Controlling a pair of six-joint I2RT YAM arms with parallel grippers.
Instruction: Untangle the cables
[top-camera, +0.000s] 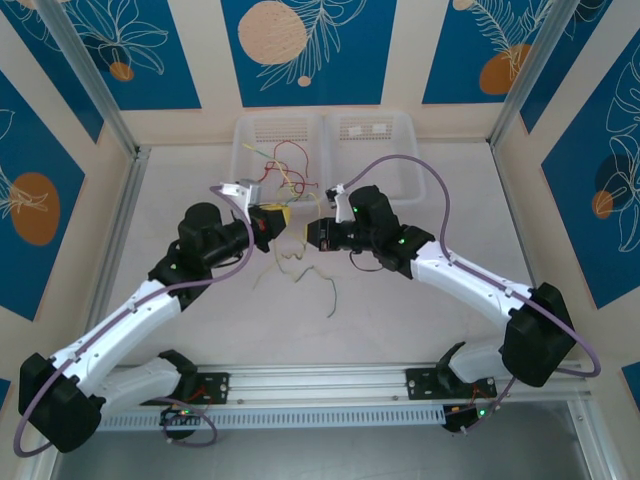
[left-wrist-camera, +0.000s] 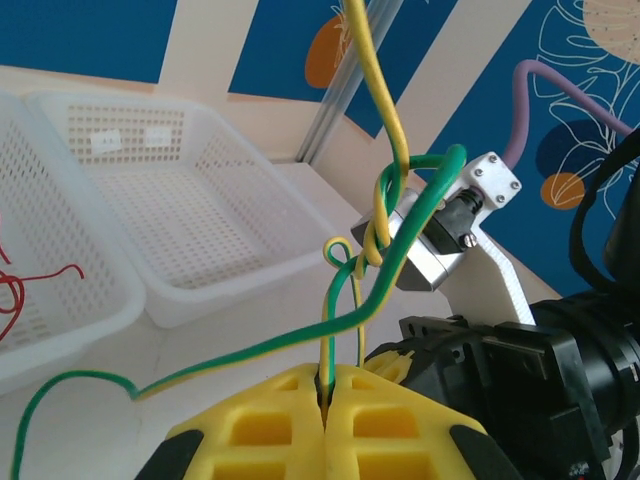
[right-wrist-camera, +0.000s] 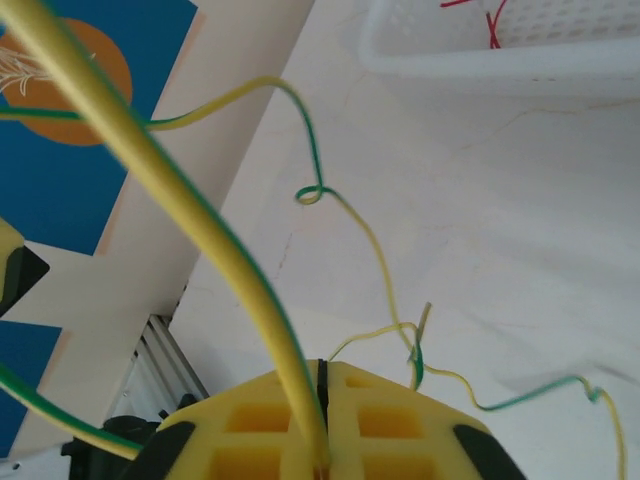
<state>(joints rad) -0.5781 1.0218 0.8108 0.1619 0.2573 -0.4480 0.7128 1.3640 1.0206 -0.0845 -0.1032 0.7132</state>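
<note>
Next, I open my left gripper, which pinches the yellow-green cable below the knot while the cables' strands are still wound together above, and take the yellow-green cable at the twisted strands (left-wrist-camera: 376, 232).
Both grippers are raised above the middle of the table, facing each other. My left gripper (top-camera: 272, 218) (left-wrist-camera: 327, 385) is shut on a yellow-green cable (left-wrist-camera: 345, 300) that rises from its yellow fingers (left-wrist-camera: 270, 420). That strand twists with another yellow-green strand in a knot (left-wrist-camera: 382, 222) just above. My right gripper (top-camera: 318, 232) (right-wrist-camera: 320, 375) is shut on a yellow-green cable (right-wrist-camera: 215, 235) running up to the left. More yellow-green strands (top-camera: 300, 268) (right-wrist-camera: 400, 330) hang and lie on the table below. Red cables (top-camera: 285, 162) (left-wrist-camera: 18, 285) (right-wrist-camera: 490, 18) lie in the left basket.
Two white mesh baskets stand side by side at the back: the left basket (top-camera: 250, 135) (right-wrist-camera: 480, 62) and the right basket (top-camera: 395, 135) (left-wrist-camera: 170, 200). Purple arm cables (top-camera: 440, 200) loop beside the arms. An aluminium rail (top-camera: 320, 380) runs along the near edge.
</note>
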